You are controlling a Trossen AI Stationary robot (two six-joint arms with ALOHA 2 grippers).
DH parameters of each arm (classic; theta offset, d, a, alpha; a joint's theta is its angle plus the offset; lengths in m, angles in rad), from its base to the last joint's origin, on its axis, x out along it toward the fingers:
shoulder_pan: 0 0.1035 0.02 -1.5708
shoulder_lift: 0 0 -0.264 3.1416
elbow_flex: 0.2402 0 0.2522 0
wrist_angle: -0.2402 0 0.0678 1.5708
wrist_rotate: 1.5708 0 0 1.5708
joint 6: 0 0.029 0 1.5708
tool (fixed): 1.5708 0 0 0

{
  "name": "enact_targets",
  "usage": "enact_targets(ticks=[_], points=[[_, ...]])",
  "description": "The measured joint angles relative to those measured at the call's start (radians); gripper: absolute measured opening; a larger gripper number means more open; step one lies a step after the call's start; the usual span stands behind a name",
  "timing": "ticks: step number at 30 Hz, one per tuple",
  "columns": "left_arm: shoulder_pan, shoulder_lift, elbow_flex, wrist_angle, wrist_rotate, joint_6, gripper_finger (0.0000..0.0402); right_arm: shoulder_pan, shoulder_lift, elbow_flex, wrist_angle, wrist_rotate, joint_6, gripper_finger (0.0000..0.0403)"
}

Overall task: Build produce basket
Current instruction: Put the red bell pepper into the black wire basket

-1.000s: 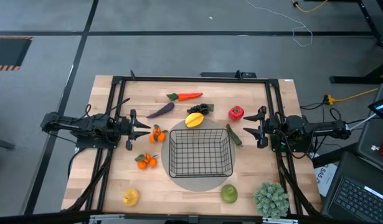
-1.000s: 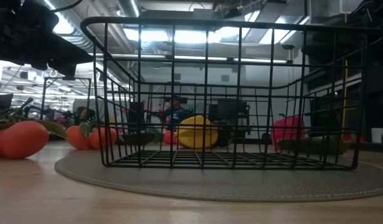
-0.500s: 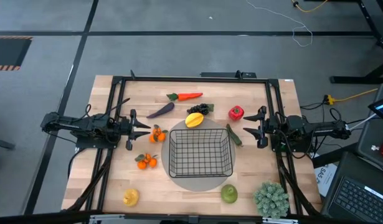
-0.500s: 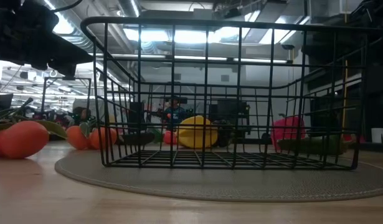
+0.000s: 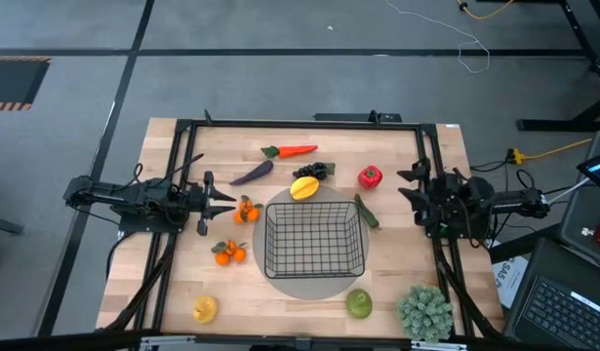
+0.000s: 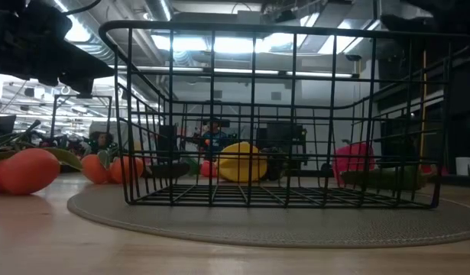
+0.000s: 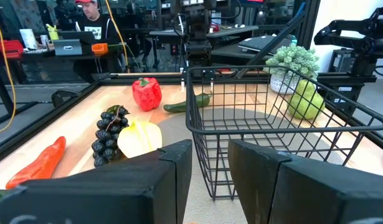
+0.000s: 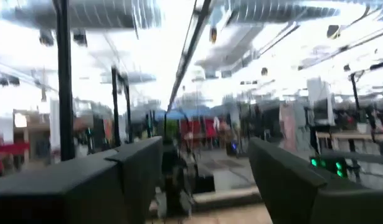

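The red pepper beyond the cucumber is next for my right gripper, which will move to it and close on the green stem (image 5: 371, 175) at the pepper's top.
The black wire basket (image 5: 314, 239) stands empty on a grey round mat (image 5: 314, 285) at the table's middle. Around it lie a carrot (image 5: 292, 151), an eggplant (image 5: 252, 173), grapes (image 5: 314, 171), a yellow fruit (image 5: 304, 187), a red pepper (image 5: 370, 176), a cucumber (image 5: 367, 212), tangerines (image 5: 246, 210) (image 5: 229, 253), another yellow fruit (image 5: 204, 309) and a green fruit (image 5: 358, 303). My left gripper (image 5: 218, 202) is open beside the tangerines, left of the basket. My right gripper (image 5: 409, 185) is open and empty, right of the pepper, tipped upward.
A bushy pale-green plant (image 5: 424, 310) stands at the near right corner. A black frame (image 5: 300, 124) runs round the table's edges. A yellow fruit lies between the basket and the near left corner. People and desks show in the room beyond (image 7: 91, 18).
My right gripper has tipped upward and drawn a little toward the table's far right, away from the cucumber; its wrist view now looks at the ceiling. The produce and the basket stay where they were.
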Motion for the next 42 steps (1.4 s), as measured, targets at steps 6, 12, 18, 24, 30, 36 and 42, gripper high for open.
enact_targets(ticks=[6, 12, 18, 24, 30, 36, 42], points=[[0.0, 0.0, 0.0, 0.0, 0.0, 0.0, 0.0094, 0.0, 0.0, 0.0, 0.06, 0.001, -0.049, 0.0239], [0.0, 0.0, 0.0, 0.0, 0.0, 0.0, 0.0094, 0.0, 0.0, 0.0, 0.06, 0.001, -0.004, 0.0239], [0.0, 0.0, 0.0, 0.0, 0.0, 0.0, 0.0094, 0.001, 0.007, 0.043, 0.01, -0.094, 0.121, 0.0239], [0.0, 0.0, 0.0, 0.0, 0.0, 0.0, 0.0094, 0.001, 0.117, 0.213, -0.302, -0.107, 0.289, 0.0239], [0.0, 0.0, 0.0, 0.0, 0.0, 0.0, 0.0094, 0.0, 0.379, 0.419, -0.785, 0.171, 0.48, 0.0239], [0.0, 0.0, 0.0, 0.0, 0.0, 0.0, 0.0094, 0.001, 0.632, 0.588, -1.115, 0.245, 0.669, 0.0239], [0.0, 0.0, 0.0, 0.0, 0.0, 0.0, 0.0094, 0.0, 0.797, 0.65, -1.21, 0.454, 0.721, 0.0239]])
